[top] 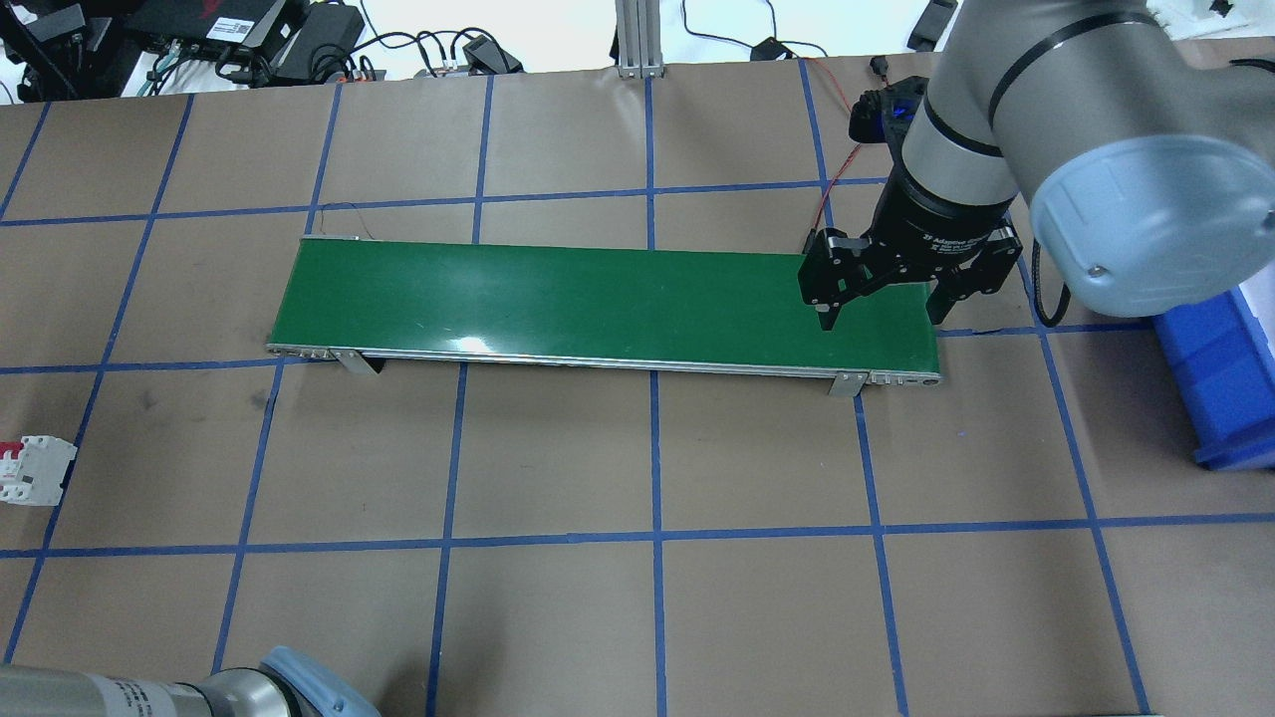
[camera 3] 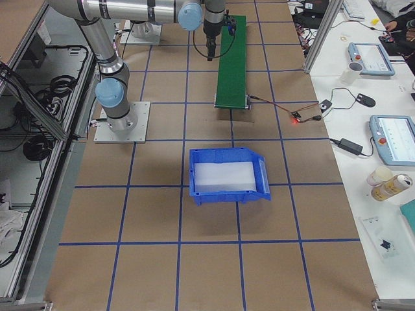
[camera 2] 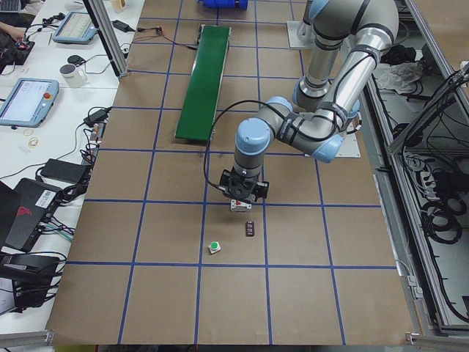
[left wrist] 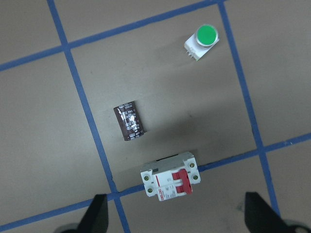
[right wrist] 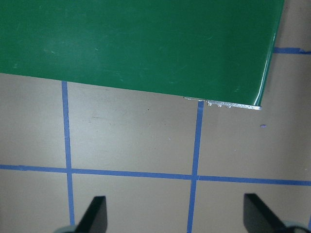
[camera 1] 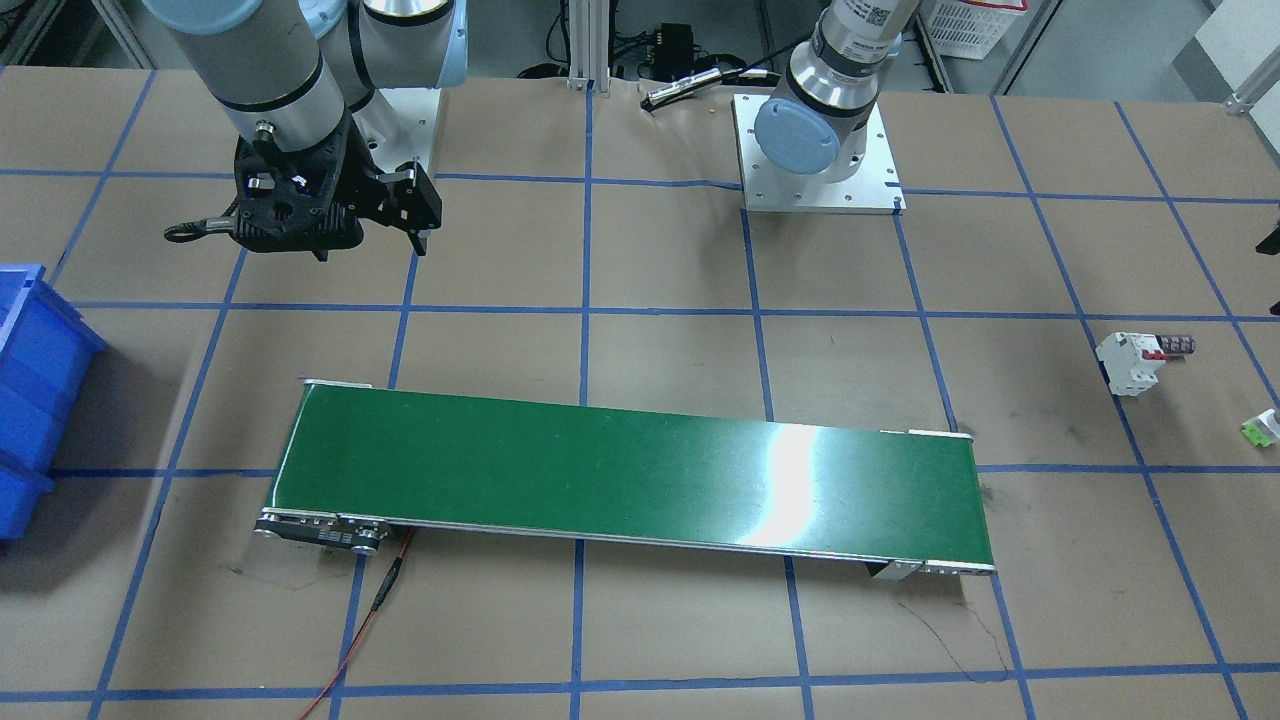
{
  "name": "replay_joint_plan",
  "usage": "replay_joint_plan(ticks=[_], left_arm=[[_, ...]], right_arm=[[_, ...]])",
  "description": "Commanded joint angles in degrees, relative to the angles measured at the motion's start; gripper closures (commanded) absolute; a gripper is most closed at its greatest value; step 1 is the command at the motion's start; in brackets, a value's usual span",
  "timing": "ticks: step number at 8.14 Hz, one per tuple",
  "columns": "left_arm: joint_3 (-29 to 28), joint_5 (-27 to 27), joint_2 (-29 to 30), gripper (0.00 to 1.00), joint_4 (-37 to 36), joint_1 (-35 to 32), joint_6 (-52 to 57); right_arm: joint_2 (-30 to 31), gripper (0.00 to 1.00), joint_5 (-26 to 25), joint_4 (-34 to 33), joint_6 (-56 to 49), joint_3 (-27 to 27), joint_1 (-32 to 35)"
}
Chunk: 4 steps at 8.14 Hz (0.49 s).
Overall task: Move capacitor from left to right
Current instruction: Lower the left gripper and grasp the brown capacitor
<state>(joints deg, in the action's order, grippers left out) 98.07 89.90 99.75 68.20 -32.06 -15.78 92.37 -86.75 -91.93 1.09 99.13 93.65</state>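
Note:
Next, my left gripper closes across the middle of the capacitor (camera 1: 1176, 346) (left wrist: 129, 121), which is lying beside the white breaker.
The capacitor (left wrist: 130, 122), a small dark oblong with pale stripes, lies on the brown table paper at the robot's left end, also visible in the front view (camera 1: 1176, 345) and the left side view (camera 2: 250, 230). My left gripper (left wrist: 177, 219) is open and empty. It hangs above the white breaker (left wrist: 170, 179), with the capacitor a little beyond and to one side. My right gripper (top: 882, 311) is open and empty. It hovers over bare table paper beside the right end of the green conveyor belt (top: 598, 299), also seen in the right wrist view (right wrist: 176, 218).
A green-and-white piece (left wrist: 202, 41) lies beyond the capacitor. The belt (camera 1: 620, 470) runs along the table's middle. A blue bin (top: 1220, 368) stands at the robot's right end, also in the right side view (camera 3: 227, 175). A red wire (camera 1: 385, 590) trails from the belt.

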Motion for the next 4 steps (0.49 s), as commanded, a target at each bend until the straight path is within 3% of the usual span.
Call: replay_joint_plan(ticks=[1, 3, 4], left_arm=[[0.7, -2.4, 8.1, 0.0, -1.6, 3.3, -0.8], [1.1, -2.4, 12.3, 0.0, -11.3, 5.4, 0.9], [1.0, -2.4, 13.5, 0.0, -11.9, 5.4, 0.7]], right_arm=[[0.0, 0.0, -0.2, 0.0, 0.0, 0.0, 0.0], [0.0, 0.0, -0.1, 0.0, 0.0, 0.0, 0.0], [0.0, 0.0, -0.1, 0.0, 0.0, 0.0, 0.0]])
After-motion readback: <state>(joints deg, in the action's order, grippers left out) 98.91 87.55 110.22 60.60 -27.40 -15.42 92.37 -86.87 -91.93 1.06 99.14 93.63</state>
